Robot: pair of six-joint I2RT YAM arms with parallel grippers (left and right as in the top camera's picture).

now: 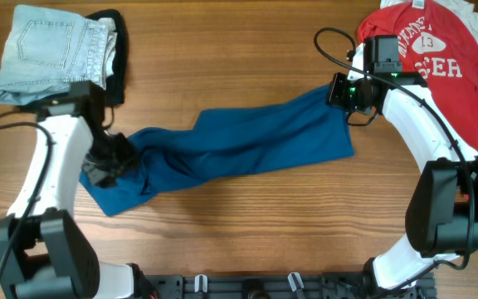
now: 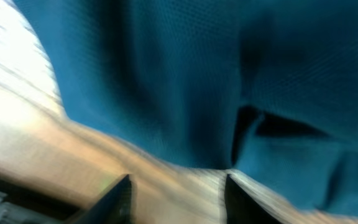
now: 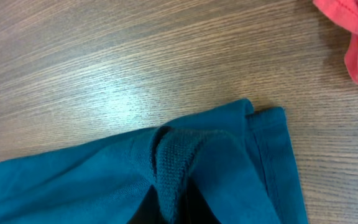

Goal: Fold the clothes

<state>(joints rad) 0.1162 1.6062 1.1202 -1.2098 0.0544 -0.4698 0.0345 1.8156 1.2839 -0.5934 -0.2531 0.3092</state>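
Note:
My left gripper will pinch the dark blue shirt's loose end [image 1: 145, 141] as it lies in a bunched band, and then both my grippers should lift and spread it before folding.
The dark blue shirt [image 1: 247, 141] lies stretched in a long bunched band across the table, from lower left to upper right. My right gripper [image 1: 344, 98] is at its right end and is shut on a pinched ridge of blue fabric [image 3: 173, 168]; its fingers [image 3: 174, 204] are mostly hidden under the cloth. My left gripper [image 1: 106, 162] is over the shirt's left end. In the blurred left wrist view its fingers [image 2: 178, 190] are apart with bare wood between them, and the blue cloth [image 2: 197, 74] lies just beyond. The red T-shirt [image 1: 442, 50] with white lettering and "13" lies at the far right.
Folded pale denim jeans [image 1: 48, 50] sit at the far left on a folded black garment [image 1: 121, 50]. A corner of the red T-shirt [image 3: 353, 37] shows in the right wrist view. Wooden table [image 1: 247, 224] in front.

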